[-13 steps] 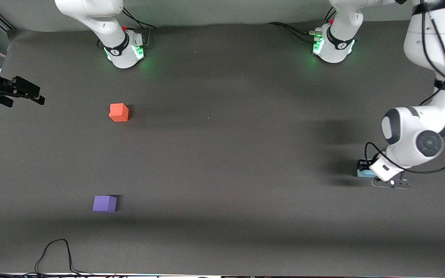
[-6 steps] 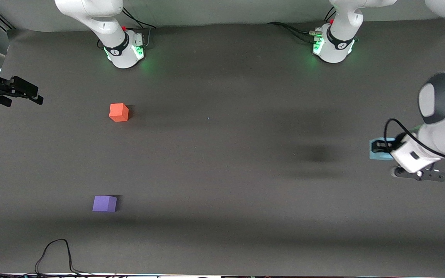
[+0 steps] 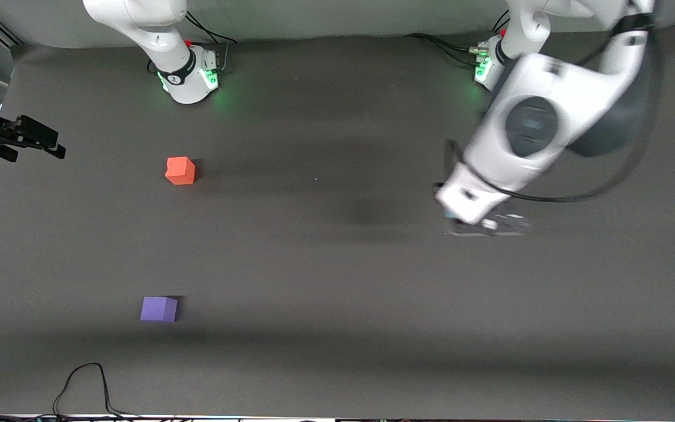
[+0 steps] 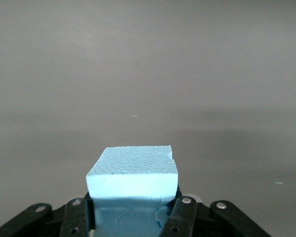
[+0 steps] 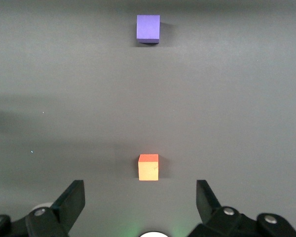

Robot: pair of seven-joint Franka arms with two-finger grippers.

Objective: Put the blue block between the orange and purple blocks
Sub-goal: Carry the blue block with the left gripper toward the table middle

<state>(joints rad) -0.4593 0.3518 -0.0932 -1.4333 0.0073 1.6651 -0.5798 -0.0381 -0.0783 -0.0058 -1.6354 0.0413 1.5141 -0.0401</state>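
My left gripper is to set the blue block, now held in the air over bare mat, down on the bare mat, about halfway from it to the orange block (image 3: 321, 212).
My left gripper (image 3: 480, 223) is shut on the blue block (image 4: 133, 170), a light sky-blue foam cube with a nick in one edge, and holds it in the air over bare mat at the left arm's half of the table. In the front view the wrist hides the block. The orange block (image 3: 180, 170) sits near the right arm's base. The purple block (image 3: 159, 309) sits nearer the front camera, in line with it. My right gripper (image 5: 139, 190) is open and empty, high above its base, looking down on the orange block (image 5: 148, 168) and the purple block (image 5: 148, 27).
The dark mat (image 3: 326, 281) covers the table. A black device (image 3: 24, 138) juts in at the right arm's end. A black cable (image 3: 82, 384) loops at the edge nearest the front camera. The two robot bases (image 3: 188, 73) glow green.
My left arm has lifted the blue block from the left arm's end of the table and swung it toward the middle. The right arm and the orange and purple blocks have not moved.
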